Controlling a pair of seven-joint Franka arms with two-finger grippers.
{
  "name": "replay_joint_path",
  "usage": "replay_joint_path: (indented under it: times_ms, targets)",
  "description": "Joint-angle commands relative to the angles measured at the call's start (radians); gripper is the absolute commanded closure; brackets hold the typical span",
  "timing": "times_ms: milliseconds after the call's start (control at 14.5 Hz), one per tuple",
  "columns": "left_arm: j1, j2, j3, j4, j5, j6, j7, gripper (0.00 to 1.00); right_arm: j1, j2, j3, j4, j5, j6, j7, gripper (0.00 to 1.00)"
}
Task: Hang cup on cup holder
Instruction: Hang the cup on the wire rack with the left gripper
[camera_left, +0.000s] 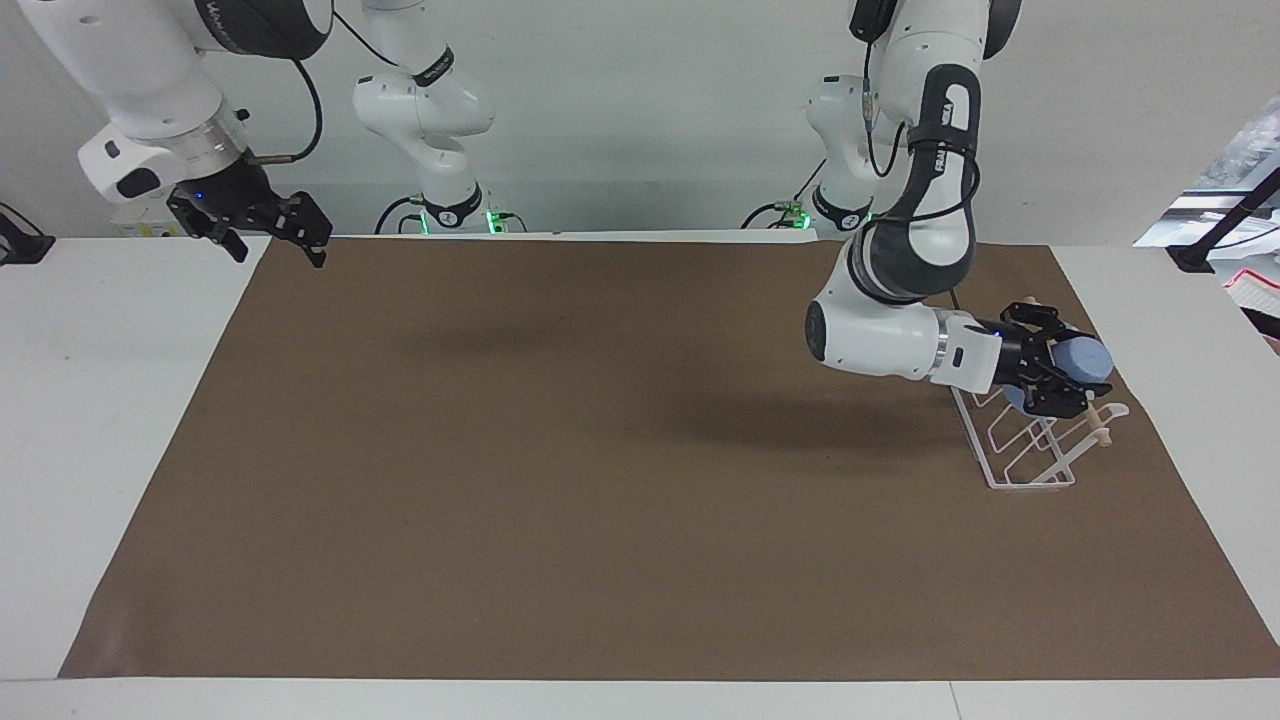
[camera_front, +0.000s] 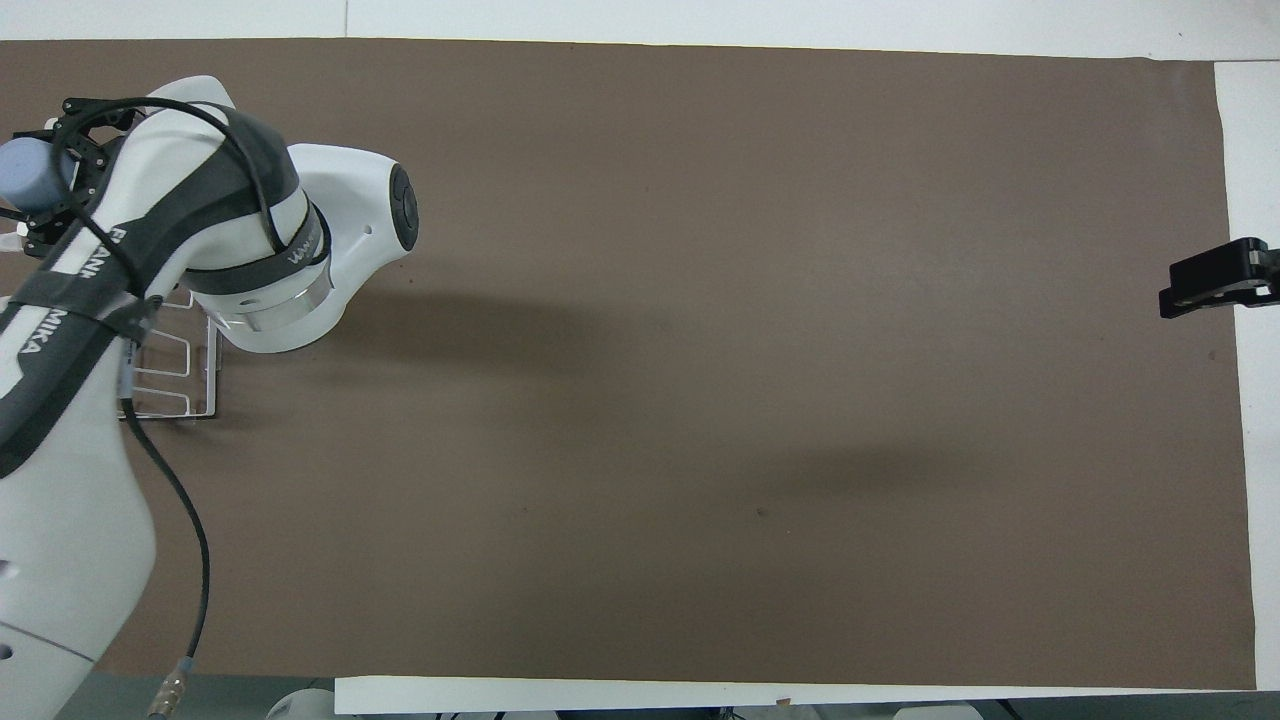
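Note:
Next, my left gripper releases the light blue cup on the upper peg of the white wire cup holder (camera_front: 158, 256).
The light blue cup (camera_left: 1088, 360) lies on its side in my left gripper (camera_left: 1066, 362), which is shut on it. It is held over the upper part of the white wire cup holder (camera_left: 1020, 455), close to the wooden rod (camera_left: 1100, 432); I cannot tell whether it touches a prong. In the overhead view the cup (camera_front: 28, 172) and the left gripper (camera_front: 48, 172) show at the frame's edge, and the arm hides most of the cup holder (camera_front: 175, 385). My right gripper (camera_left: 278, 240) is open and empty, raised over the mat's side edge at the right arm's end.
A brown mat (camera_left: 600, 480) covers the white table (camera_left: 110, 420). The cup holder stands near the mat's edge at the left arm's end. Only the tip of the right gripper (camera_front: 1215, 285) shows in the overhead view.

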Motion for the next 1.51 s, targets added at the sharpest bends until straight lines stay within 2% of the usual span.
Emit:
replay_joint_path:
  times_ms: [0,344,688,756,825,894,962,1169,1444]
  targets:
    - [-0.001,0.024,0.003,0.002,0.045,-0.036,-0.047,1.00,-0.015,0.015,0.010,0.005,-0.012,-0.028,-0.022,0.00]
    - [0.027,0.028,-0.002,-0.039,0.049,-0.024,-0.105,1.00,-0.006,0.040,0.005,0.024,-0.020,-0.071,-0.024,0.00]
    - [0.061,0.077,-0.005,-0.079,0.049,-0.003,-0.210,1.00,-0.021,0.001,0.002,-0.001,-0.005,-0.074,-0.029,0.00]
    - [0.059,0.079,-0.006,-0.079,0.042,0.019,-0.210,0.95,-0.020,0.001,0.004,-0.002,-0.005,-0.074,-0.030,0.00]
    - [0.059,0.083,-0.008,-0.068,0.035,0.043,-0.201,0.61,-0.017,0.000,0.004,-0.001,-0.005,-0.074,-0.030,0.00]
    - [0.059,0.085,-0.008,-0.062,0.035,0.069,-0.181,0.11,-0.014,0.000,0.004,-0.001,-0.005,-0.074,-0.030,0.00]
    - [0.058,0.086,-0.006,-0.053,0.034,0.077,-0.152,0.00,-0.012,0.000,0.004,-0.002,-0.005,-0.074,-0.030,0.00]
    - [0.055,0.105,-0.008,0.028,0.002,0.077,-0.144,0.00,-0.014,0.000,0.004,-0.001,-0.005,-0.074,-0.030,0.00]
    - [0.033,0.090,-0.005,0.136,-0.069,0.024,-0.136,0.00,-0.012,0.000,0.004,-0.001,-0.005,-0.074,-0.030,0.00]
